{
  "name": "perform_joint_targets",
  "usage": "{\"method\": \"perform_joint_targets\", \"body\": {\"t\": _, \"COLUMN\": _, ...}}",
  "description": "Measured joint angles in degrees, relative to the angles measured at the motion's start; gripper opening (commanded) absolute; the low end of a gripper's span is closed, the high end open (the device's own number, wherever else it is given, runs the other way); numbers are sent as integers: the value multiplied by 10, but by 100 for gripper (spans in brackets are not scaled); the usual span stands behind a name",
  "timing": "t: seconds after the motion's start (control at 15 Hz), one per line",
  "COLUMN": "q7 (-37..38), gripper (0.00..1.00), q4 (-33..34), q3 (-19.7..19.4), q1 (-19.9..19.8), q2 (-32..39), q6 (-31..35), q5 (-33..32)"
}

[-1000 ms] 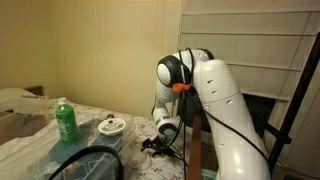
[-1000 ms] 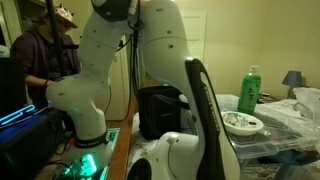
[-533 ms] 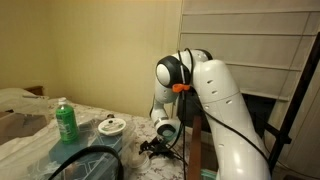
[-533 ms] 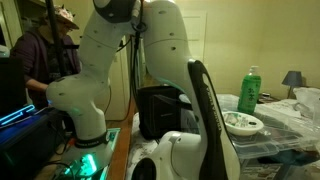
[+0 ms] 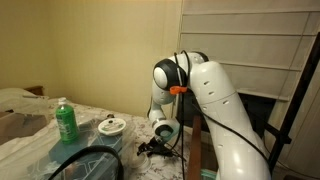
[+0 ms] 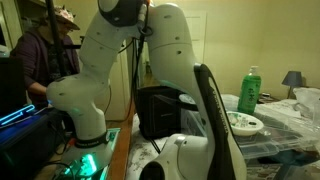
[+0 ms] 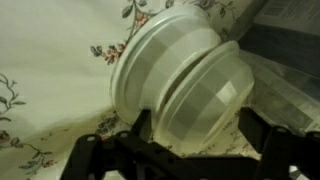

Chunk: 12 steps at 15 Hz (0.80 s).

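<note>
The tilted white bowl rests on the other bowl and slants across my gripper's open fingers, so next I will move in and close them on its rim and base [image 7: 192, 118] before I lift it.
In the wrist view a white faceted bowl rests tilted on another white bowl on a floral cloth [image 7: 50, 60]. The tilted bowl fills the space between my black fingers. My gripper [image 7: 195, 125] is open, with one finger on each side of the tilted bowl's lower part. I cannot tell if a finger touches it. In an exterior view the gripper [image 5: 155, 147] hangs low over the covered table, below the bent white arm [image 5: 215, 95]. The two white bowls can be seen there under the gripper, on the floral cloth.
A green bottle [image 5: 66, 122] [image 6: 249, 90] and a white bowl [image 5: 111, 126] [image 6: 241, 123] stand on the covered table. A dark ring-shaped object [image 5: 85, 163] lies at the near edge. A black box [image 6: 160, 110] and a seated person [image 6: 45, 55] are near the arm's base.
The arm's upper joints have shifted slightly to the left in one exterior view and to the right in the other. The gripper stays low at the same spot on the table.
</note>
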Motion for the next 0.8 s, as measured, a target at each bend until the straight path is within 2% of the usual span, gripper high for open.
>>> {"method": "perform_joint_targets", "body": {"t": 0.2, "q7": -20, "gripper": 94, "q4": 24, "q3": 4, "q1": 0, "q2": 12, "q6": 0, "q5": 0}}
{"method": "perform_joint_targets", "body": {"t": 0.47, "q7": -34, "gripper": 79, "q4": 51, "q3": 8, "q1": 1, "q2": 28, "q6": -1, "q5": 0}}
{"method": "perform_joint_targets", "body": {"t": 0.67, "q7": -38, "gripper": 48, "q4": 59, "q3": 8, "q1": 0, "q2": 36, "q6": -1, "q5": -3}}
{"method": "perform_joint_targets", "body": {"t": 0.73, "q7": -39, "gripper": 40, "q4": 59, "q3": 7, "q1": 0, "q2": 38, "q6": -1, "q5": -5}}
{"method": "perform_joint_targets", "body": {"t": 0.8, "q7": -37, "gripper": 38, "q4": 59, "q3": 6, "q1": -1, "q2": 38, "q6": -1, "q5": -7}}
